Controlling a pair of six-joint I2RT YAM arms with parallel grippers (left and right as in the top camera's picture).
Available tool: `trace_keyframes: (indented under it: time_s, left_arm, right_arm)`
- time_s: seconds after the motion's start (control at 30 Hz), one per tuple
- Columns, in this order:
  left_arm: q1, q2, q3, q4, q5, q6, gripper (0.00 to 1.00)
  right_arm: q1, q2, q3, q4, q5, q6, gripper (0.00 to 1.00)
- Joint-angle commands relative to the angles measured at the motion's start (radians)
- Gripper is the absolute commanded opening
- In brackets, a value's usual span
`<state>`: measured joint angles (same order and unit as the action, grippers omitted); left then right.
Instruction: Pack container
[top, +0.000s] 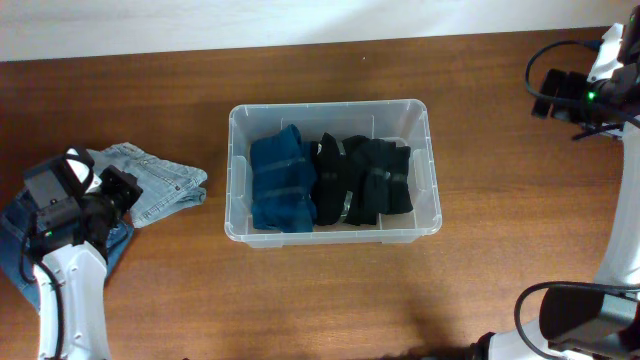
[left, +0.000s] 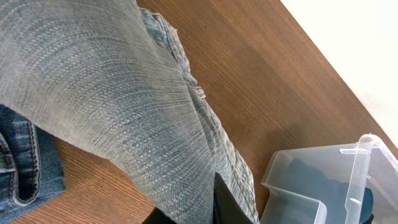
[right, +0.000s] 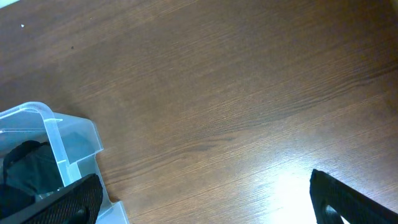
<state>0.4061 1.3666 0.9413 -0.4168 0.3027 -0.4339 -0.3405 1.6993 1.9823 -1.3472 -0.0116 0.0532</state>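
The light-blue jeans hang from just a narrow fold in my left gripper, so next I lower them and grab more of the denim (top: 160, 188) before I carry them to the container.
The container (top: 330, 104), a clear plastic bin, stands at the table's middle. It holds a folded blue garment (top: 283, 183) on the left and black garments (top: 365, 180) on the right. Light-blue jeans (top: 160, 185) lie on the table left of the bin. My left gripper (top: 122, 190) is at their left end. In the left wrist view the light denim (left: 124, 93) runs from the upper left to the bottom middle and sits pinched between my left gripper's fingers (left: 193, 214). The container's corner (left: 323, 180) shows to the right. My right gripper (top: 545, 95) is open and empty over bare table (right: 208, 205), right of the container's corner (right: 68, 134).
Darker blue jeans (top: 15, 230) lie under my left arm at the table's left edge, and they also show in the left wrist view (left: 25, 168). The white wall runs along the table's far edge.
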Motion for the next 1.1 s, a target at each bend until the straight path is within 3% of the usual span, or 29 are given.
trace_keyframes:
  time_s: [0.0, 0.27, 0.57, 0.63, 0.67, 0.73, 0.77, 0.8, 0.87, 0.97, 1.03, 1.07]
  left_arm:
    - [0.002, -0.04, 0.043, -0.023, 0.003, 0.024, 0.0]
    - [0.002, -0.01, 0.03, -0.235, -0.16, 0.023, 0.01]
    - [0.002, 0.126, -0.043, -0.212, -0.169, 0.0, 0.01]
    - [0.002, 0.153, -0.043, -0.212, -0.169, 0.001, 0.09]
    - [0.002, 0.167, -0.043, -0.212, -0.169, 0.001, 0.23]
    - [0.002, 0.199, -0.043, -0.212, -0.169, 0.001, 0.63]
    - [0.002, 0.209, -0.043, -0.212, -0.169, 0.001, 0.77]
    - [0.002, 0.216, -0.043, -0.213, -0.169, 0.001, 0.84]
    - [0.002, 0.224, -0.043, -0.212, -0.169, 0.001, 0.94]
    - [0.002, 0.226, -0.043, -0.208, -0.169, 0.001, 0.94]
    - [0.002, 0.226, -0.043, -0.201, -0.169, 0.001, 0.9]
    - [0.002, 0.226, -0.043, -0.198, -0.169, 0.001, 0.81]
  right_arm:
    - [-0.001, 0.007, 0.008, 0.0, 0.005, 0.006, 0.99]
    - [-0.001, 0.007, 0.008, 0.0, 0.005, 0.006, 0.99]
    - [-0.001, 0.008, 0.008, 0.0, 0.005, 0.006, 0.99]
    - [-0.001, 0.008, 0.008, 0.0, 0.005, 0.006, 0.99]
    - [-0.001, 0.007, 0.008, 0.0, 0.005, 0.006, 0.99]
    - [-0.001, 0.008, 0.008, 0.0, 0.005, 0.006, 0.99]
    - [-0.001, 0.008, 0.008, 0.0, 0.005, 0.006, 0.99]
    - [-0.001, 0.007, 0.008, 0.0, 0.005, 0.006, 0.98]
    - [-0.001, 0.007, 0.008, 0.0, 0.005, 0.006, 0.98]
    - [-0.001, 0.007, 0.008, 0.0, 0.005, 0.006, 0.99]
    - [-0.001, 0.008, 0.008, 0.0, 0.005, 0.006, 0.98]
    - [-0.001, 0.008, 0.008, 0.0, 0.005, 0.006, 0.98]
